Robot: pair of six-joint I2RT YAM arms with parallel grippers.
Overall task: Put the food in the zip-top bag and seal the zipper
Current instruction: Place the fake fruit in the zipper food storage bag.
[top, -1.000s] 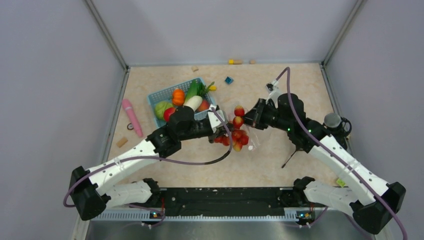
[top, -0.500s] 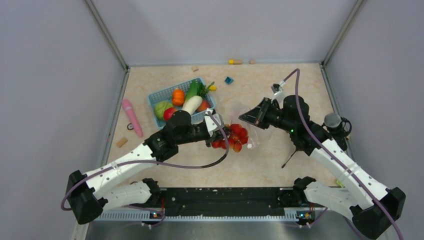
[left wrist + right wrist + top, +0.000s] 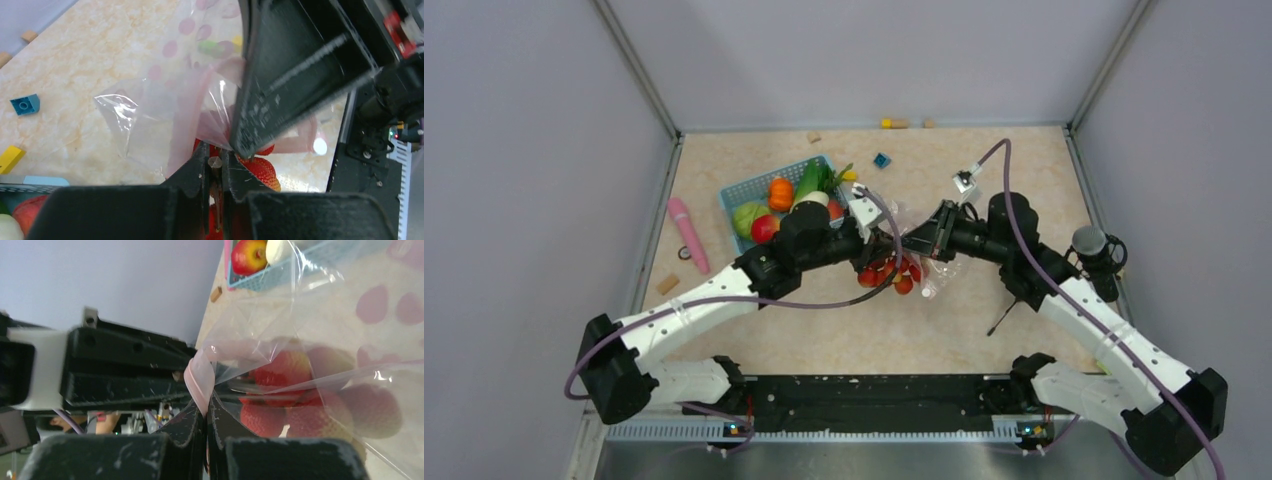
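My right gripper needs to take the zipper lower down to bring it around the lychees (image 3: 261,172), because the bag's zipper bunches in it and lychees hang below.
My left gripper (image 3: 884,243) is shut on the brown stem of the red-yellow lychee bunch (image 3: 888,273), which hangs at the mouth of the clear zip-top bag (image 3: 936,266). The left wrist view shows the stem pinched between the jaws (image 3: 215,161), a lychee (image 3: 260,171) below, and the bag (image 3: 160,115) ahead. My right gripper (image 3: 914,240) is shut on the bag's pale pink zipper strip (image 3: 199,380) and holds that edge up, close to the left gripper. Lychees (image 3: 280,385) show through the bag's film. More food lies in the blue basket (image 3: 730,200).
The basket holds an orange fruit (image 3: 780,192), a green vegetable (image 3: 746,216), a red fruit (image 3: 765,228) and a white radish. A pink stick toy (image 3: 687,233) lies to its left. A blue block (image 3: 881,160) and yellow blocks (image 3: 890,123) lie towards the back wall.
My left gripper has carried the lychee bunch back and to the right, up to the bag's mouth. My right gripper has shifted left with the bag's edge, so both grippers nearly touch.
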